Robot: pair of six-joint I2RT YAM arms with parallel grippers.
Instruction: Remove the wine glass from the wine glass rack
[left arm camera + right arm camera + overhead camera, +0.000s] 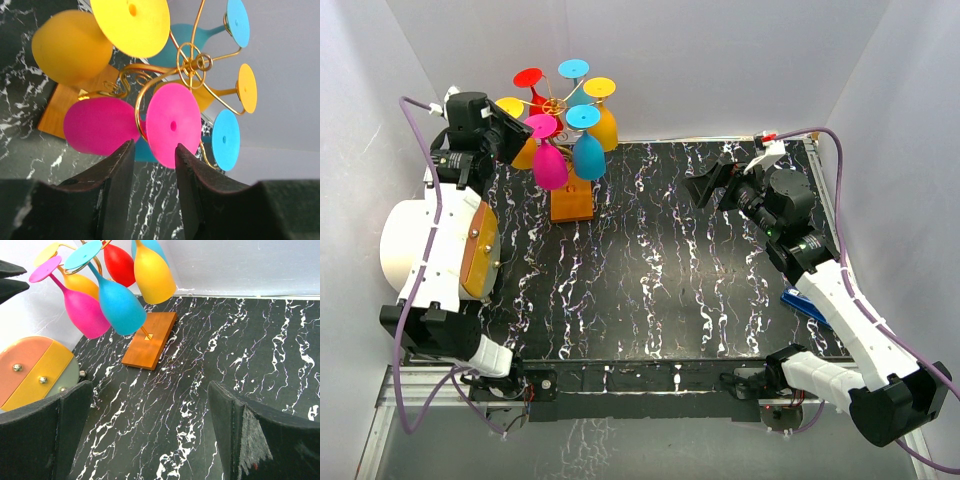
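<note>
Next, my left gripper reaches farther in, as the pink wine glass's foot is past its open fingers. It should pinch the foot's near rim [167,162] before it unhooks the glass.
The wine glass rack [558,105] is a gold wire stand on an orange-brown wooden base [572,200] at the back left. It holds several coloured glasses upside down. The pink wine glass [549,163] hangs at its front left, with the blue glass [588,155] beside it. My left gripper [506,135] is partly open just left of the pink glass. In the left wrist view [154,149] the pink foot [172,124] sits just past the gap between my fingers [121,172], apart from them. My right gripper [705,188] is open and empty over the table, right of the rack; it also shows in the right wrist view [150,386].
A white round drum with a striped orange and yellow disc [478,250] lies at the left edge and also shows in the right wrist view [35,371]. A blue object [807,302] lies at the right edge. White walls stand close behind the rack.
</note>
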